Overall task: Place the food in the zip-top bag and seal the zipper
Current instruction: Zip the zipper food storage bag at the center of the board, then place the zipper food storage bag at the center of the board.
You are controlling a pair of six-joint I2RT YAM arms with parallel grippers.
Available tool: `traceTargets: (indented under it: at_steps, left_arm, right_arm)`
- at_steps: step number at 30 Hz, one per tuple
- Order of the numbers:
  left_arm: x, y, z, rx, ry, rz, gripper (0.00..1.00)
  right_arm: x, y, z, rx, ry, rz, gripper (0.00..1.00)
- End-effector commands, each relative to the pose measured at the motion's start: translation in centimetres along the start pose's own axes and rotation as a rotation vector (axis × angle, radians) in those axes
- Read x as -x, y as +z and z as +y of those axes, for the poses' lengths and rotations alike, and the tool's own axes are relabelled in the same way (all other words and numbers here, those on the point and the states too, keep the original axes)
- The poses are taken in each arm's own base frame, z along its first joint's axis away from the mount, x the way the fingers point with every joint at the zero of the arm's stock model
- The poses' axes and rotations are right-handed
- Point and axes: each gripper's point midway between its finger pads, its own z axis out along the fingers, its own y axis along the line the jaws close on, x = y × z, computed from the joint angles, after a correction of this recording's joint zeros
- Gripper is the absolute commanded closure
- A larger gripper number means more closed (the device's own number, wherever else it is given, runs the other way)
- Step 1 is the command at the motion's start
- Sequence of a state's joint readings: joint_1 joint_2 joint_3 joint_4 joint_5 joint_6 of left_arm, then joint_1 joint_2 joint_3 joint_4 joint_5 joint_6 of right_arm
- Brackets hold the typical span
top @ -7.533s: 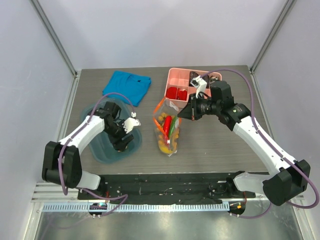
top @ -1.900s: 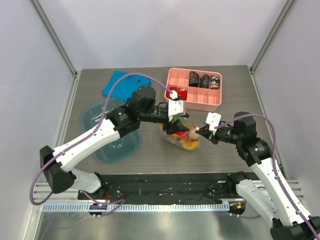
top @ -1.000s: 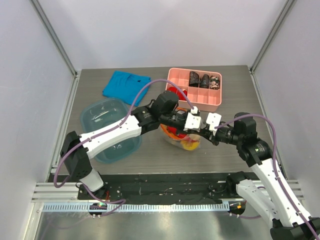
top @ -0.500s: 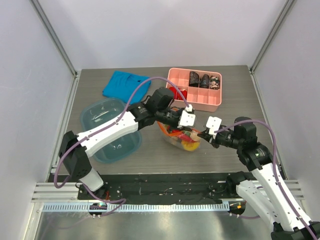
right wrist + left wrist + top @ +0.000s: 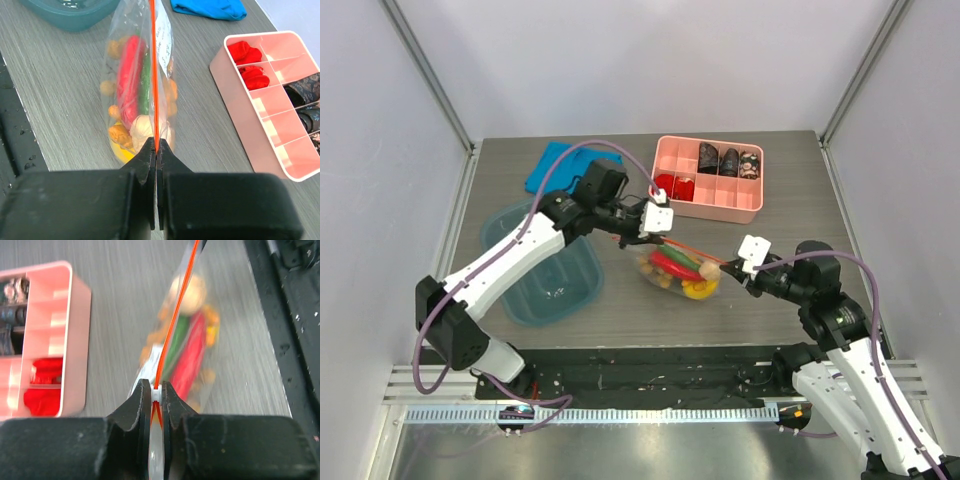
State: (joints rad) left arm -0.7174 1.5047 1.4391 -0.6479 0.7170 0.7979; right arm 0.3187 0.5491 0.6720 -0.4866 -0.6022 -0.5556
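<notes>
Next, my left gripper releases the zip-top bag, hanging just over the table between both grippers, on the table [image 5: 675, 288] [image 5: 214, 366] in front of the pink box, next to the teal tub.
The clear zip-top bag [image 5: 678, 272] hangs just over the table between both grippers, and its red-orange zipper [image 5: 695, 250] is pulled taut. Inside it lies the food [image 5: 682, 278]: a red chili [image 5: 129, 75], a green vegetable [image 5: 145, 85], orange pieces, a yellow pepper and a beige garlic bulb [image 5: 145, 127]. My left gripper [image 5: 642, 231] is shut on the white slider tab [image 5: 156, 396] at the bag's left end. My right gripper [image 5: 733, 265] pinches the zipper strip [image 5: 153, 75] at the opposite end. Ahead of the left jaws the zipper [image 5: 176, 315] runs as one closed line.
A teal translucent tub [image 5: 535, 270] sits left of the bag, under the left arm. A blue cloth [image 5: 552, 160] lies at the back left. The pink divided box [image 5: 712, 211] with red and dark items stands behind the bag, close to the left gripper.
My left gripper has slid leftward along the zipper, from beside the right gripper to the bag's left end. The right gripper drew slightly right, pulling the strip straight.
</notes>
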Motion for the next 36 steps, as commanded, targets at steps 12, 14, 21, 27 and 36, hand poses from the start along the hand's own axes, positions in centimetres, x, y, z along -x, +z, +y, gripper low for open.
traceTargets:
  at_steps: [12, 14, 21, 27, 36]
  left_arm:
    - [-6.8, -7.9, 1.8, 0.154, -0.088, 0.186, 1.0]
    - [-7.3, -8.4, 1.7, 0.154, -0.106, 0.197, 1.0]
    - [-7.7, -9.6, 1.8, 0.188, -0.132, 0.194, 0.98]
    - [-6.7, -9.4, 2.9, 0.221, -0.208, 0.151, 0.99]
    - [-4.7, -9.8, 6.8, 0.324, -0.269, 0.104, 1.0]
  right_arm:
    - [-0.8, -0.6, -3.2, -0.17, 0.047, 0.075, 0.99]
    - [-0.7, -0.7, -3.5, -0.185, 0.046, 0.08, 0.99]
    - [-0.6, -0.4, -3.4, -0.163, 0.03, 0.073, 0.99]
    - [-0.6, 0.5, -3.7, -0.133, -0.005, 0.068, 0.99]
    - [2.9, 2.7, -8.3, -0.181, -0.105, 0.029, 0.99]
